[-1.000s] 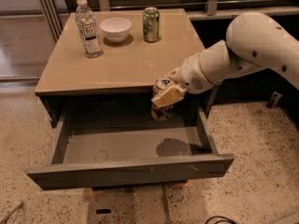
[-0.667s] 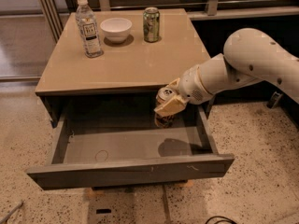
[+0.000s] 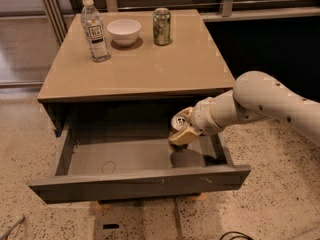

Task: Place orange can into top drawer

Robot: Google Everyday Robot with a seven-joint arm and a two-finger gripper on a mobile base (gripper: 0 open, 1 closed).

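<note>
I will set the orange can on the top drawer's bottom toward the drawer's side [image 3: 174, 157] under my arm. The can is still above the drawer floor.
The top drawer [image 3: 130, 184] is pulled wide open below the tan-topped cabinet [image 3: 135, 64]; its dark grey floor shows. My gripper [image 3: 183, 130] hangs over the drawer's right part, in front of the cabinet's front edge. It is shut on the orange can [image 3: 178, 122], whose silver top with pull tab faces the camera. The can's body is mostly hidden by the tan fingers [image 3: 183, 135]. The can is above the drawer floor and casts a shadow below it.
On the cabinet top stand a water bottle [image 3: 94, 30], a white bowl [image 3: 124, 30] and a green can [image 3: 161, 26]. My white arm [image 3: 260, 104] reaches in from the right. Speckled floor surrounds the cabinet; a railing runs behind it.
My gripper with the orange can has moved down and slightly right, lower into the open drawer. The arm has dropped with it.
</note>
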